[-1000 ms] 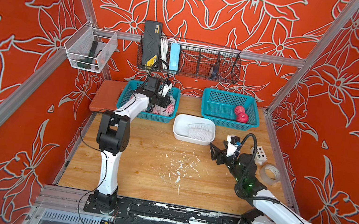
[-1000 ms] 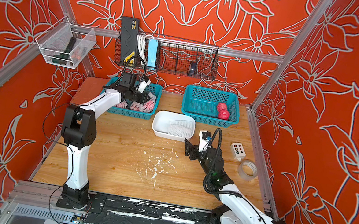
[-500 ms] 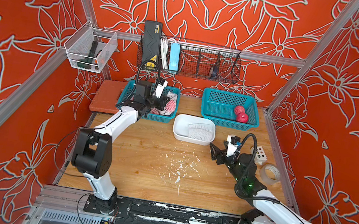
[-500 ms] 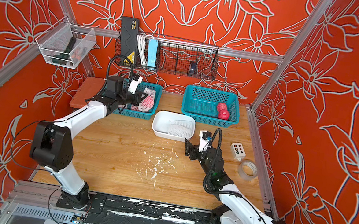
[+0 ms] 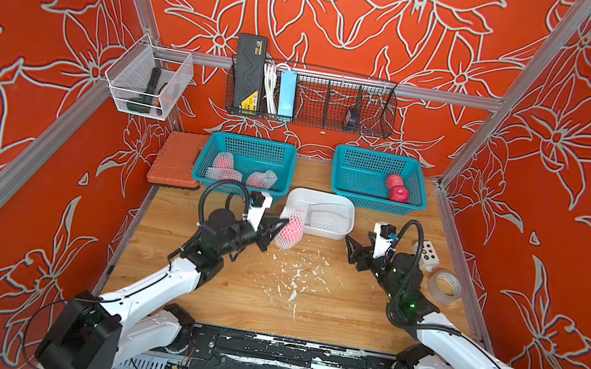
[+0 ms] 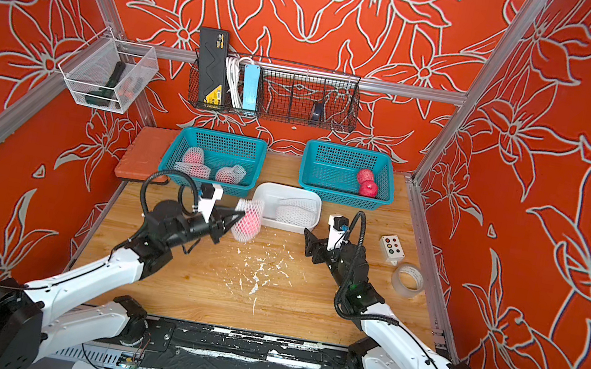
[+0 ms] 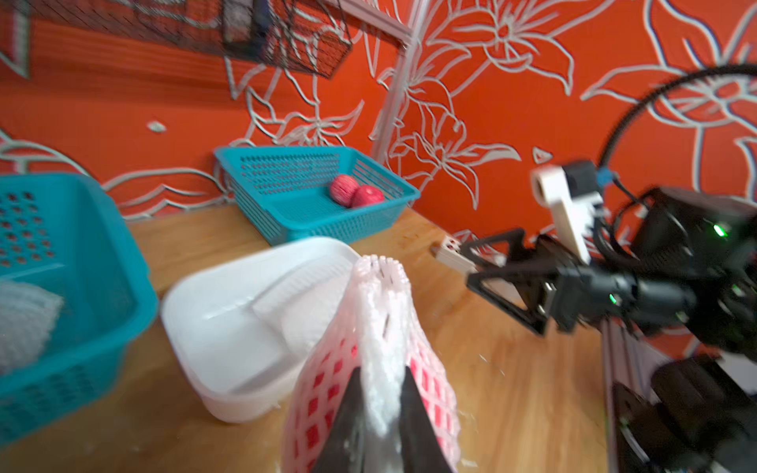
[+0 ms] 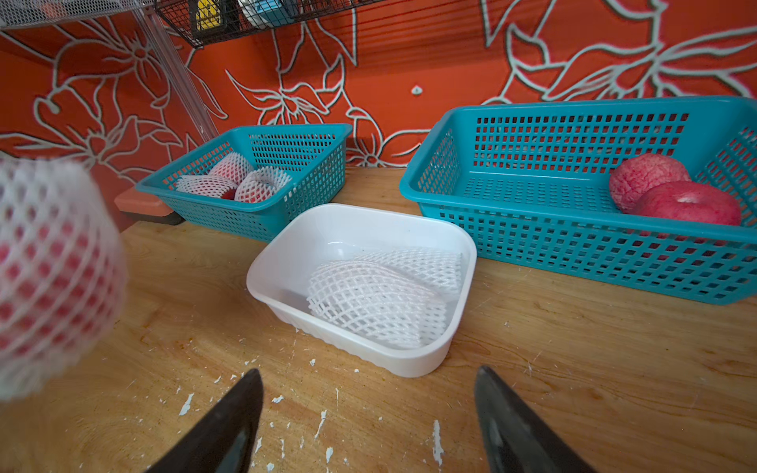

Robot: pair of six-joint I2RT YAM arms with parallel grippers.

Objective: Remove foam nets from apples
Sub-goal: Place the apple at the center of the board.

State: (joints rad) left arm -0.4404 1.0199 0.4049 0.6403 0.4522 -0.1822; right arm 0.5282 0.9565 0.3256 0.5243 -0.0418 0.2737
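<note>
My left gripper pinches the foam net's fold well below the foam net's rim; it should lower the apple, then grip closer to that rim [image 7: 382, 266].
My left gripper [image 5: 277, 227] [image 7: 381, 374] is shut on the bunched end of a white foam net [image 7: 379, 311]. A red apple [image 5: 292, 229] hangs inside it above the table, just in front of the white tub [image 5: 322, 233]. In both top views my right gripper [image 5: 351, 251] [image 8: 368, 372] stands open and empty, a short way right of the hanging apple. The tub holds loose foam nets [image 8: 381, 295]. The left teal basket [image 5: 252, 141] holds netted apples [image 5: 261, 178]. Two bare apples [image 5: 398, 193] lie in the right teal basket [image 5: 376, 153].
White scuff marks [image 5: 295, 275] cover the wooden table's middle. A tape roll [image 5: 443, 285] and a small button box [image 5: 426, 254] sit at the right edge. An orange board [image 5: 175, 163] lies left of the left basket. A wire rack [image 5: 312, 99] hangs on the back wall.
My left arm has drawn back from the left basket and swung out over the table beside the tub, carrying the netted apple by its net. The right arm has stayed put.
</note>
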